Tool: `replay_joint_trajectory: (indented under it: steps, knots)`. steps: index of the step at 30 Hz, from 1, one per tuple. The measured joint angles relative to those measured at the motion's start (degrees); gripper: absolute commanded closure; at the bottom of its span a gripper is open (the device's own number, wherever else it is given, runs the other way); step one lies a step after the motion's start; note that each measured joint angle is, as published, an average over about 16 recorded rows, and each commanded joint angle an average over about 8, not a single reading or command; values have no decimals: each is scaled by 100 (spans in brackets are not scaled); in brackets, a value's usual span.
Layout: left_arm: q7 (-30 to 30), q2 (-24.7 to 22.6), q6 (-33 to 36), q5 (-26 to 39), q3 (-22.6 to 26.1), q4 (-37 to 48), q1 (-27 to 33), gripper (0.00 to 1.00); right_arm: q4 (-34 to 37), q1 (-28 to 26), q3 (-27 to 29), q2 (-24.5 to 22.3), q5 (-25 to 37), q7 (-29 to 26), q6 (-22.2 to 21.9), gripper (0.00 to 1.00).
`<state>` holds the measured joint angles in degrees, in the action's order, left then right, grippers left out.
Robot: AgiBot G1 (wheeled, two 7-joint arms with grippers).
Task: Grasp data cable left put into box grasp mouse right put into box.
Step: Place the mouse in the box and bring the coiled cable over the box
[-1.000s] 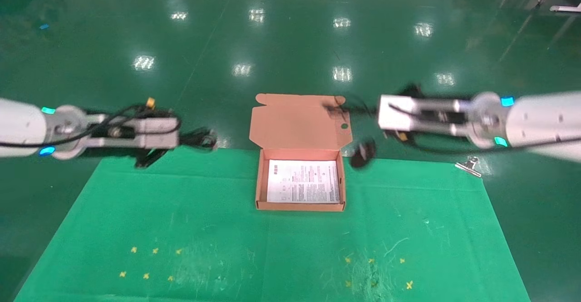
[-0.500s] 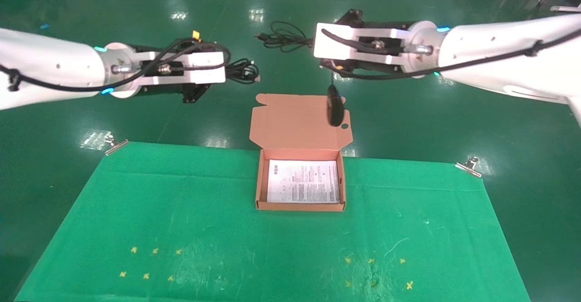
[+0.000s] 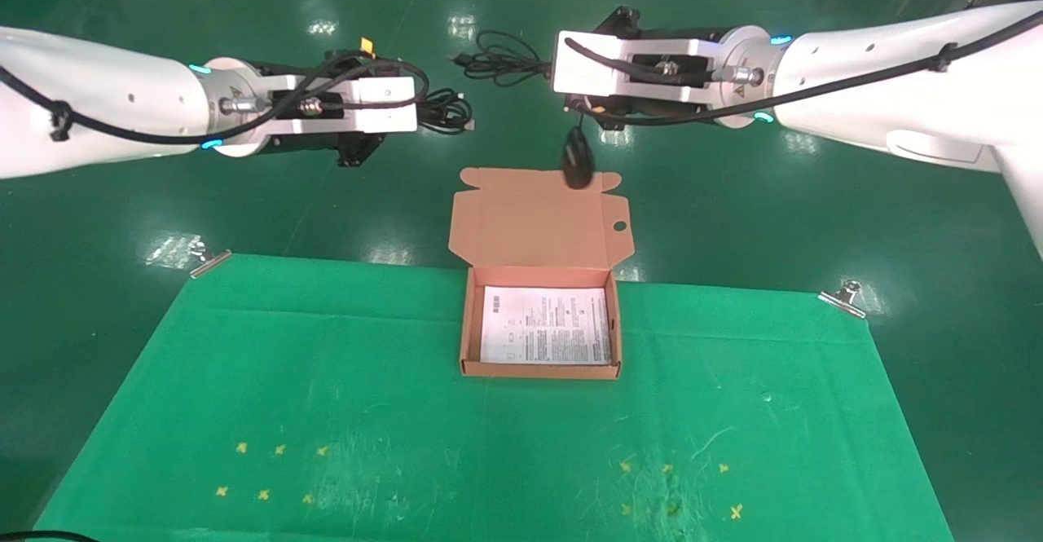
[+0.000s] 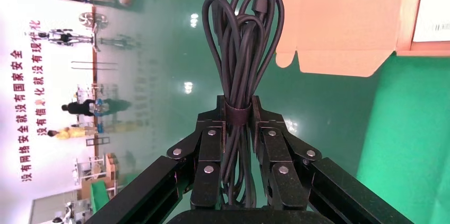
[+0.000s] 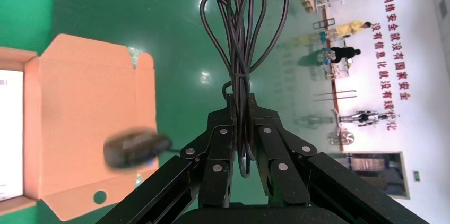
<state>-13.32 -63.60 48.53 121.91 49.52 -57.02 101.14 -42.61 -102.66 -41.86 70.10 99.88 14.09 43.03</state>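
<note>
My right gripper has the mouse, which dangles over the flap's far edge now. Next, I set it down on the white sheet (image 3: 518, 345) by the box's near corner, toward my left gripper.
The box (image 3: 467, 322) lies open at the mat's far middle, a white printed sheet on its bottom, its lid flap (image 3: 530, 216) lying flat behind it. My left gripper (image 3: 424, 115) is raised beyond and left of the flap, shut on the tied data cable (image 3: 446, 112) at its middle band (image 4: 237, 113). My right gripper (image 3: 547, 65) is raised straight beyond the flap, shut on the mouse's bundled cord (image 5: 241, 33). The mouse (image 3: 578, 159) dangles from that cord over the flap's far edge, blurred in the right wrist view (image 5: 132, 148).
A green mat (image 3: 326, 379) covers the table, held by metal clips at its far corners (image 3: 204, 258) (image 3: 843, 297). Yellow cross marks sit near its front edge. Glossy green floor lies beyond the table.
Both arms have risen higher and drawn a little toward each other. The hanging mouse has swung left, from beside the box to over the flap's far edge.
</note>
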Motion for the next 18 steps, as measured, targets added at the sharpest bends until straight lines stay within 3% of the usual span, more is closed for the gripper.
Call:
replay_joint_trajectory:
  steps: [18]
  knots:
    - [-574,250,391,662,270,-429,-489,100,669,307,-125,457,-87,260,-72,100]
